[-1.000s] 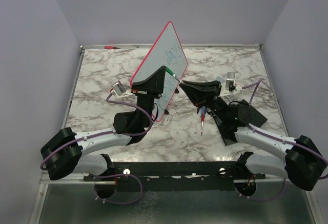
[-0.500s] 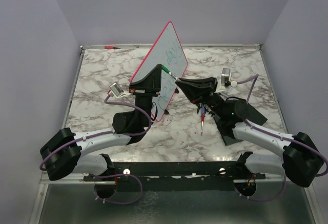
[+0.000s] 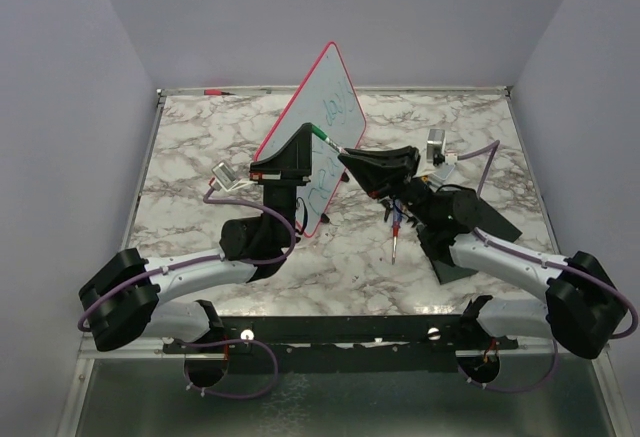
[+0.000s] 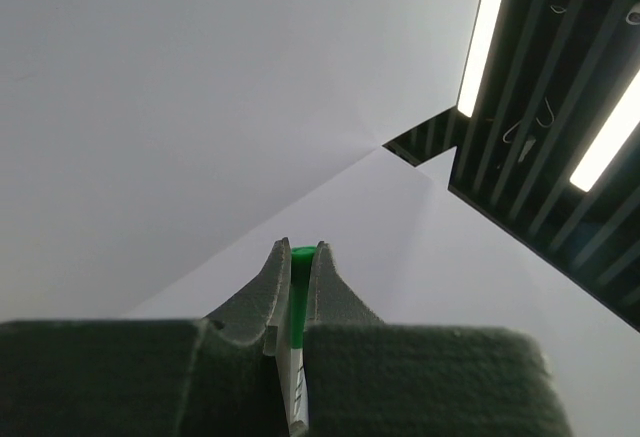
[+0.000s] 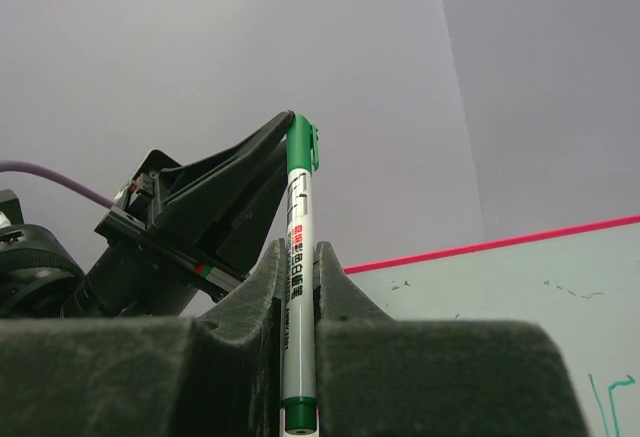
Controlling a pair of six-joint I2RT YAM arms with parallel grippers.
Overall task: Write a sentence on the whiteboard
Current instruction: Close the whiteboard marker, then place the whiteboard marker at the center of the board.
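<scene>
I will release the white marker from my right gripper on the marble table (image 3: pixel 359 234) between the whiteboard and the screwdriver.
The whiteboard (image 3: pixel 325 107), white with a red-pink rim, stands steeply tilted at the table's middle, with faint green marks on its face; its upper rim shows in the right wrist view (image 5: pixel 520 297). A white marker with a green cap (image 3: pixel 326 141) spans between my two grippers in front of the board. My left gripper (image 3: pixel 313 135) is shut on its green end (image 4: pixel 299 282). My right gripper (image 3: pixel 346 158) is shut on its white body (image 5: pixel 298 257). In the right wrist view the cap end meets the left gripper's fingers (image 5: pixel 225 182).
A red and blue screwdriver (image 3: pixel 397 232) lies on the marble table under the right arm. Black rectangular pads (image 3: pixel 497 220) lie at the right beneath that arm. A red pen (image 3: pixel 215 90) lies along the back edge. Grey walls enclose the table.
My right gripper has moved a little left and up towards the left gripper, and the marker has shifted slightly with it. The whiteboard has not moved.
</scene>
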